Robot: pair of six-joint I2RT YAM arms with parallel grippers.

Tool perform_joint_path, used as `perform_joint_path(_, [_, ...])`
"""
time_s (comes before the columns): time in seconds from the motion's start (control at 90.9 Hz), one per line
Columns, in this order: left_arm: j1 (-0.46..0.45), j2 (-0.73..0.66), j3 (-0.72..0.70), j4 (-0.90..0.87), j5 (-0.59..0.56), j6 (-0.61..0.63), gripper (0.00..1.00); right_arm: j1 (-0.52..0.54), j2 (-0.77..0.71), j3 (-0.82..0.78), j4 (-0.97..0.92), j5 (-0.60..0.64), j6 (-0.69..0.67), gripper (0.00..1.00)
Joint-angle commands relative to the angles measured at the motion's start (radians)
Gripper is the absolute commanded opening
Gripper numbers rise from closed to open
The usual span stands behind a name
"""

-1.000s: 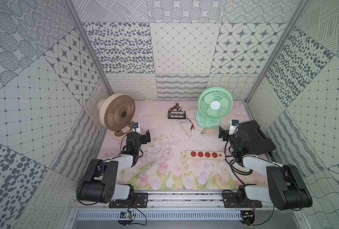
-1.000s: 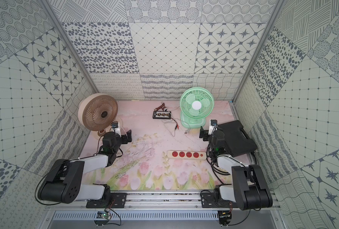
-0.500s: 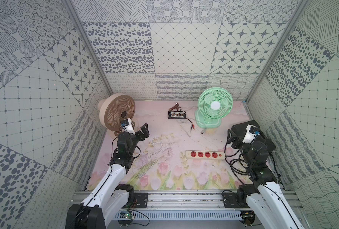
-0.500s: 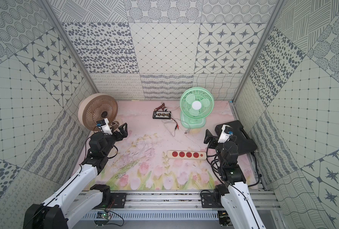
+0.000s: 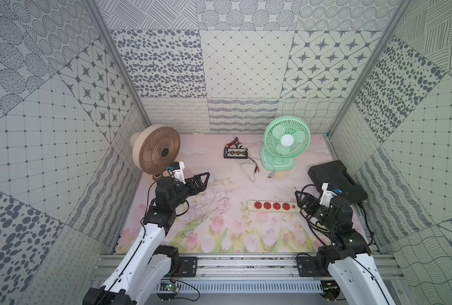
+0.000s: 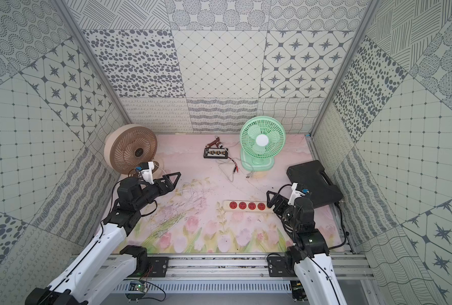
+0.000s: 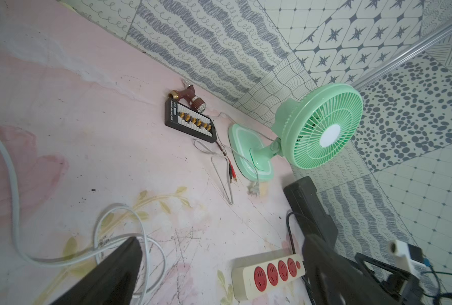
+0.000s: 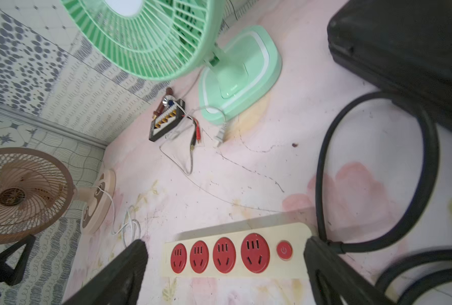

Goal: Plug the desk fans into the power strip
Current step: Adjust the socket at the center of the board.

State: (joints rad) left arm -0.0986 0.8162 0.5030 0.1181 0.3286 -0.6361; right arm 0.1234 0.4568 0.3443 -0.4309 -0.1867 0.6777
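Next, I grip the beige fan's white cord with my left gripper, along the part (image 5: pixel 207 212) between its loop and plug.
The cream power strip (image 5: pixel 272 206) (image 6: pixel 246 206) with red sockets lies flat at mid right, its sockets empty. A green fan (image 5: pixel 286 140) (image 6: pixel 262 140) stands at the back right; its small white plug (image 5: pixel 271 174) (image 8: pixel 219 136) lies loose on the mat. A beige fan (image 5: pixel 156 151) (image 6: pixel 131 151) stands at the back left, its white cord (image 5: pixel 214 195) looping forward. My left gripper (image 5: pixel 201 181) (image 7: pixel 222 240) is open and empty over that cord. My right gripper (image 5: pixel 302 199) (image 8: pixel 226 240) is open and empty, hovering at the strip's button end.
A black case (image 5: pixel 337 182) lies by the right wall, with the strip's black cord (image 8: pixel 428 169) looped beside it. A small black board with clip leads (image 5: pixel 235 153) and a brown fitting (image 5: pixel 234 144) sit at the back centre. Patterned walls close in three sides.
Both arms have unfolded from their low, folded pose and stretched out. The right gripper moved near the strip's button end; the left one shifted toward the middle. Both stayed open.
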Motion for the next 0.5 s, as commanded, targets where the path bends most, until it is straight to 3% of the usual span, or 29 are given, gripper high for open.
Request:
perform_joint_path(0.0, [-0.006,-0.07,-0.043,-0.114,0.038,-0.104,0.99,0.005,0.082,0.0,-0.002,-0.047,0.016,0.97])
perform_joint_path(0.088, [-0.005,-0.093,-0.092,-0.143,-0.068,-0.203,0.99,0.005,0.149,0.008,0.005,-0.042,0.007,0.96])
perform_joint_path(0.352, [0.002,-0.009,-0.153,0.039,-0.017,-0.235,1.0,0.006,0.335,0.011,0.06,0.012,-0.011,0.96])
perform_joint_path(0.484, [0.002,-0.004,-0.153,0.032,-0.04,-0.232,1.0,0.028,0.421,0.017,0.119,-0.002,-0.004,0.95])
